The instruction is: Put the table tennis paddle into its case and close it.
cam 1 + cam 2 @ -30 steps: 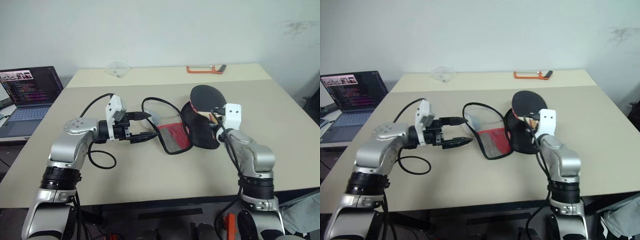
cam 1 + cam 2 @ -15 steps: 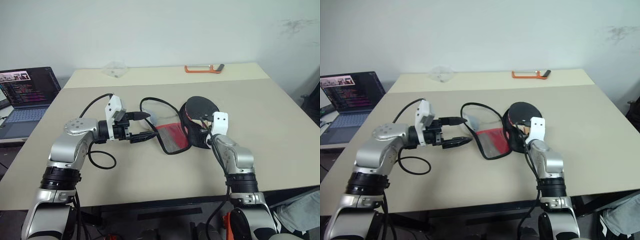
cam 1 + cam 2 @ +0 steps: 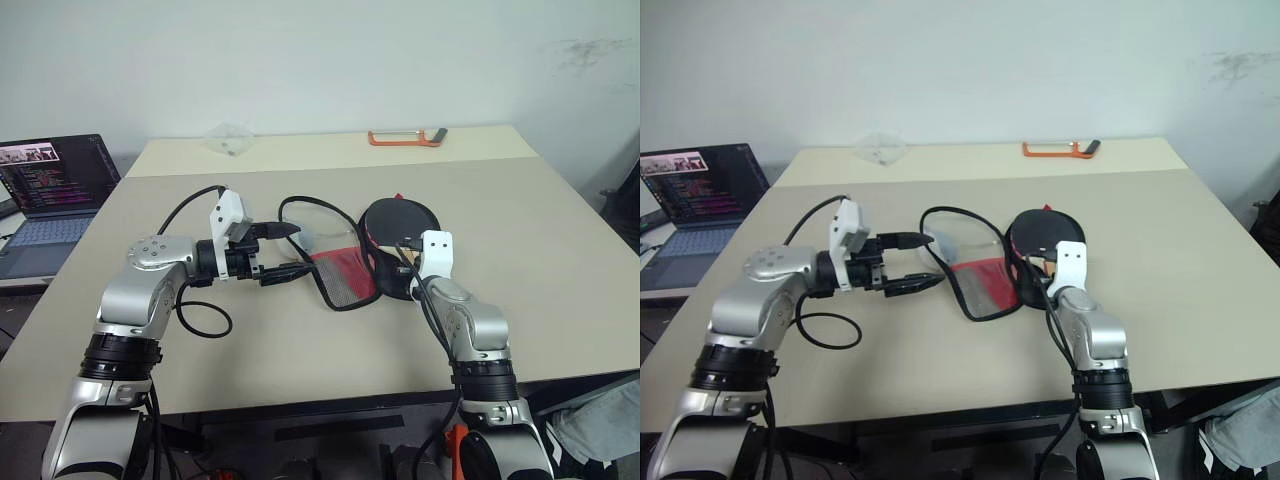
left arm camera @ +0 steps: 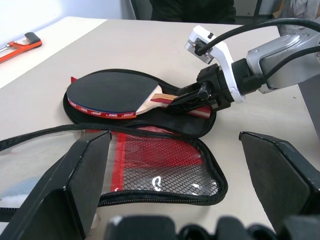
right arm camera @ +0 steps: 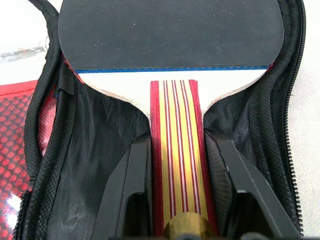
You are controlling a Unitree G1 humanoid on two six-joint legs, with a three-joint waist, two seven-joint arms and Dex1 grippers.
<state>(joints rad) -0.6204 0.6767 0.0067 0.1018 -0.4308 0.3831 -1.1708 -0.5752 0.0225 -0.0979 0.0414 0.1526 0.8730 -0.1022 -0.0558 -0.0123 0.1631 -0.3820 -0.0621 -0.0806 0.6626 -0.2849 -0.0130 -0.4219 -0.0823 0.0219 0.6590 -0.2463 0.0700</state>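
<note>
My left gripper needs to close empty and then push the red mesh flap up from below its outer zippered edge (image 3: 319, 278) (image 4: 142, 195), to fold the flap over the paddle.
The case (image 3: 345, 275) lies open in the middle of the table, its red mesh flap (image 4: 160, 170) spread toward my left arm and its black half (image 5: 285, 100) on the right. The table tennis paddle (image 3: 400, 218) rests flat in that black half, black face pointing up. My right gripper (image 5: 177, 140) is shut on the paddle's striped wooden handle (image 5: 175, 125), and it appears from the side as well (image 4: 187, 100). Just left of the case, my left gripper (image 3: 288, 252) hovers open, aimed at the flap, with nothing between its fingers.
An orange-framed tool (image 3: 405, 137) and a clear plastic bag (image 3: 230, 138) lie at the table's far edge. An open laptop (image 3: 55, 185) sits off the left side. A black cable (image 3: 200, 310) loops on the table beside my left arm.
My right gripper has sunk and come slightly left with the paddle, whose face has dropped from raised above the case to lying in the black half. The left arm has stayed still.
</note>
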